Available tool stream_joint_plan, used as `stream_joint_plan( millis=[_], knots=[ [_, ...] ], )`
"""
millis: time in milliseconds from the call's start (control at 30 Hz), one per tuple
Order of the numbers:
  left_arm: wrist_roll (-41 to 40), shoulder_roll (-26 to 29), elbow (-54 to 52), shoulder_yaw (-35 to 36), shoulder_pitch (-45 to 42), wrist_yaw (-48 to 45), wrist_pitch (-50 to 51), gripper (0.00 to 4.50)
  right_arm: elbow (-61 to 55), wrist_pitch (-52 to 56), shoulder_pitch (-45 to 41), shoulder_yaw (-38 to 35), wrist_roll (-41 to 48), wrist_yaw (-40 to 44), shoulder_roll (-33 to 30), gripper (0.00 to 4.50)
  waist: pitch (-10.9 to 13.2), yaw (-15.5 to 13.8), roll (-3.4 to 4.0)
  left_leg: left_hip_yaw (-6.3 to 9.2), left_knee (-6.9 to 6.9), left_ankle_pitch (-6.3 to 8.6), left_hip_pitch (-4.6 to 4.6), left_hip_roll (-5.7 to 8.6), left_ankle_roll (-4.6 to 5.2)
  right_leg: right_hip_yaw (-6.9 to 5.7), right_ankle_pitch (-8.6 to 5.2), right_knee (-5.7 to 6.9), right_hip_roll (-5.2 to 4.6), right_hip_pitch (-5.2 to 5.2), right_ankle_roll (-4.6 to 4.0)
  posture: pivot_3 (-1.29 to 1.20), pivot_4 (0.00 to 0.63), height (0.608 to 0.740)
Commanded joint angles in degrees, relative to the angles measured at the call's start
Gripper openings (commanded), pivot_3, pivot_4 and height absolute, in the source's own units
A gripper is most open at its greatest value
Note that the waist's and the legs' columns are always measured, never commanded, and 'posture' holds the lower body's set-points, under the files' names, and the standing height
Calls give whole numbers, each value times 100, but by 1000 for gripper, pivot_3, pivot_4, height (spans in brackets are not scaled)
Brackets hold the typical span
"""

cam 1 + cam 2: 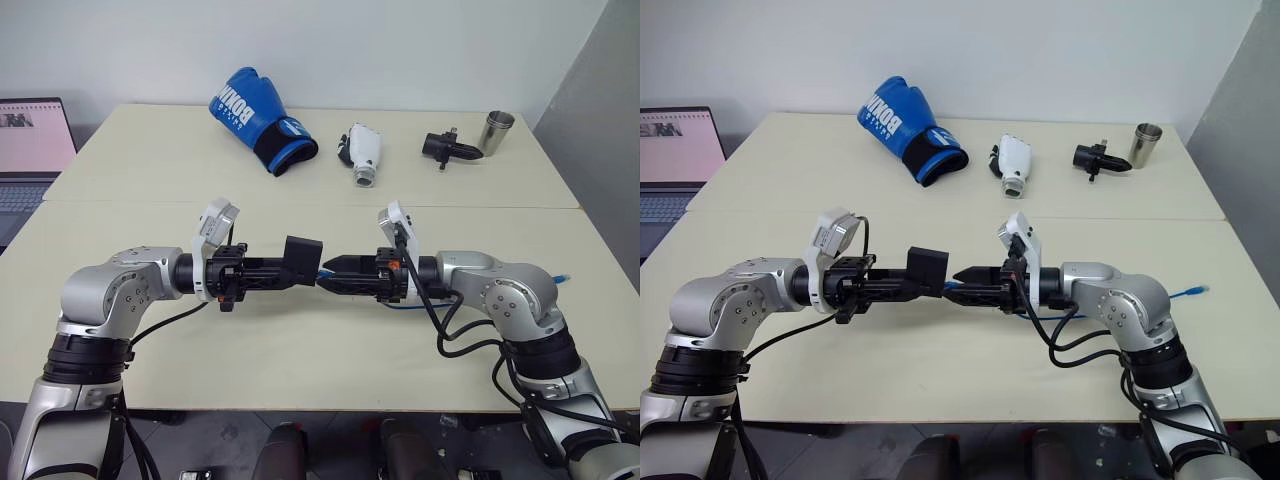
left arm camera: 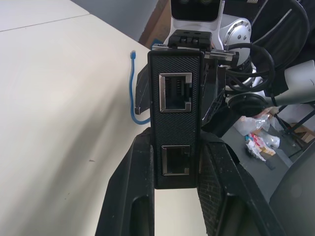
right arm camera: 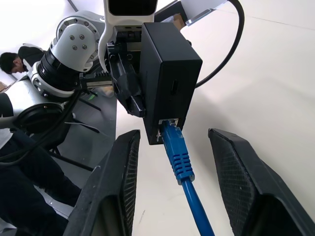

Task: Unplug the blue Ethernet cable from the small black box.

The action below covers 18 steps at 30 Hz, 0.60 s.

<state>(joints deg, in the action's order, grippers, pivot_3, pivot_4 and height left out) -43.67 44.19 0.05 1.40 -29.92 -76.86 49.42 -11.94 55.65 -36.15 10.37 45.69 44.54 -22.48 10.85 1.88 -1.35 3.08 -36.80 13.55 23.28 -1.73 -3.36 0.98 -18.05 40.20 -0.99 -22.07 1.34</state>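
Observation:
The left gripper needs to let go of the small black box, now held up above the table, on the table just this side of the seam (image 1: 250, 227), before the blue boxing glove.
My left gripper (image 1: 290, 270) is shut on the small black box (image 1: 303, 258) and holds it up above the table, level and pointing toward the other arm. The left wrist view shows the box (image 2: 177, 98) between the two fingers with two empty ports facing the camera. On the box's far side the blue Ethernet cable (image 3: 177, 152) is plugged into a port. My right gripper (image 3: 173, 133) is open, with one finger on each side of the blue plug and a gap to both. The cable's loose end (image 1: 565, 277) lies on the table by the right arm.
A blue boxing glove (image 1: 255, 118), a white gadget (image 1: 362, 152), a black nozzle-shaped gadget (image 1: 447, 148) and a metal cup (image 1: 495, 132) lie along the far side of the table (image 1: 150, 190). A laptop (image 1: 30, 150) stands off its left edge. A person (image 3: 12, 61) sits behind my left arm.

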Motion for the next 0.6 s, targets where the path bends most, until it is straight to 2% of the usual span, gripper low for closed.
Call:
stream_joint_plan(
  millis=[33, 267, 600],
  knots=[
    [-9, 43, -190, 58, -66, -1, -61, 778, -70, -25, -106, -14, -62, 93, 1, 1673, 0, 0, 0, 0, 0, 0, 0, 0, 0, 0, 0, 0, 0, 0, 0, 0, 150, 740],
    [-6, 23, -184, 47, -68, -8, -63, 778, -53, 4, -115, -8, -126, 194, -18, 99, 0, 0, 0, 0, 0, 0, 1, 0, 0, 0, 0, 0, 0, 0, 0, 0, 150, 740],
    [-8, 17, -167, 92, -89, -56, -96, 778, -34, 55, -119, 27, -208, 403, -146, 89, 0, 0, 0, 0, 0, 0, 2, 0, 0, 0, 0, 0, 0, -1, 0, 0, 150, 740]
  ],
)
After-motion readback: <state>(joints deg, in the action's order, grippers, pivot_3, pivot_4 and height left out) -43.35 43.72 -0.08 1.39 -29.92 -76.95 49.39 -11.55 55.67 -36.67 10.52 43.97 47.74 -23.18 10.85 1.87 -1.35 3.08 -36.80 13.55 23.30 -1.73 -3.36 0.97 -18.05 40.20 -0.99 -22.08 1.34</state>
